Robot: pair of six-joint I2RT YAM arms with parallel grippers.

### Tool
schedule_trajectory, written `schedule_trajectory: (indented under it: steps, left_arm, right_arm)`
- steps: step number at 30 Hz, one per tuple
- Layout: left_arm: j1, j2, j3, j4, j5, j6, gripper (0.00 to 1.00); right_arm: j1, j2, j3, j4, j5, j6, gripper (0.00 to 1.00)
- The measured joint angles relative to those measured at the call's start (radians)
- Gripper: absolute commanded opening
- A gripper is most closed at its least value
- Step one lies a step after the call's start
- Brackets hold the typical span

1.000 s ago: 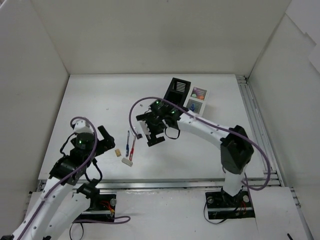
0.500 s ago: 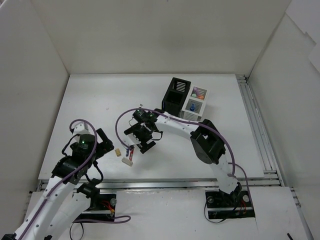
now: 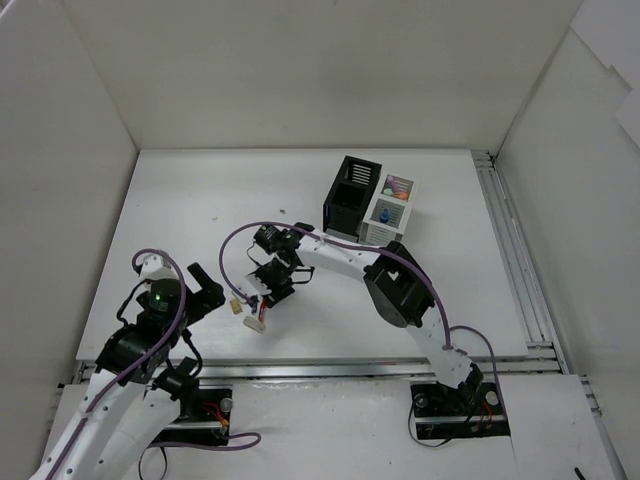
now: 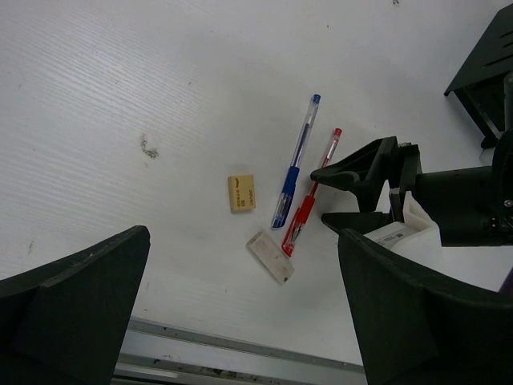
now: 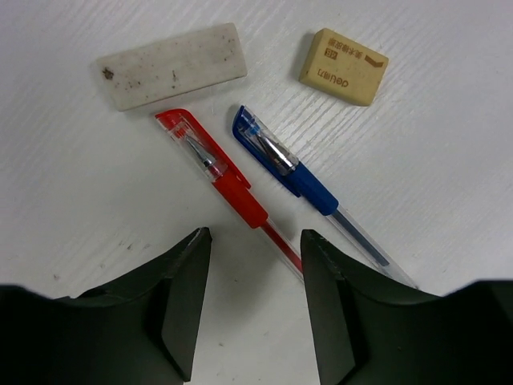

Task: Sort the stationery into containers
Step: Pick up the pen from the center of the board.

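Observation:
Next, my right gripper turns in line with the red pen, which slants under one of its fingers, and closes at the red pen's grip (image 5: 255,215).
A red pen (image 5: 228,180) and a blue pen (image 5: 309,180) lie side by side on the table, with a white eraser (image 5: 171,66) and a beige eraser (image 5: 344,55) just past them. My right gripper (image 5: 252,269) is low over the red pen's clear shaft, open, with the shaft slanting under one finger and neither finger gripping it. From above, the right gripper (image 3: 264,293) covers most of both pens. My left gripper (image 4: 243,241) hangs wide open and holds nothing, to the left of the white eraser (image 4: 270,256). The black container (image 3: 352,195) and white container (image 3: 390,212) stand at the back.
The white container holds some colourful items. White walls close in the table on three sides, and a metal rail (image 3: 320,368) runs along the near edge. The left arm's base and purple cable (image 3: 150,262) sit near the front left.
My right arm has swung left and down from beside the black container to the pens, and its jaws have narrowed above the red pen. The left arm has drawn back slightly.

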Motion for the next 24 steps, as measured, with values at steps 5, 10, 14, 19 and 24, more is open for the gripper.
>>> schedule_trajectory:
  steps: [5, 10, 14, 19, 24]
  left_arm:
    - [0.0, 0.0, -0.001, 0.0, 0.0, 0.0, 1.0]
    - [0.0, 0.0, -0.001, 0.0, 0.0, 0.0, 1.0]
    - [0.0, -0.002, -0.001, 0.0, -0.001, 0.0, 1.0]
    - [0.0, -0.032, -0.005, -0.007, -0.015, -0.008, 1.0]
    - [0.0, -0.108, -0.01, -0.034, -0.052, -0.034, 1.0]
  right_arm:
    - [0.001, 0.01, 0.017, -0.023, 0.0, -0.001, 0.41]
    - [0.009, 0.015, 0.028, -0.046, 0.011, -0.021, 0.4]
    - [0.027, 0.016, 0.034, -0.06, 0.05, -0.038, 0.36]
    - [0.054, 0.015, 0.037, -0.068, 0.11, -0.046, 0.33]
    - [0.073, 0.013, 0.037, -0.075, 0.163, -0.043, 0.29]
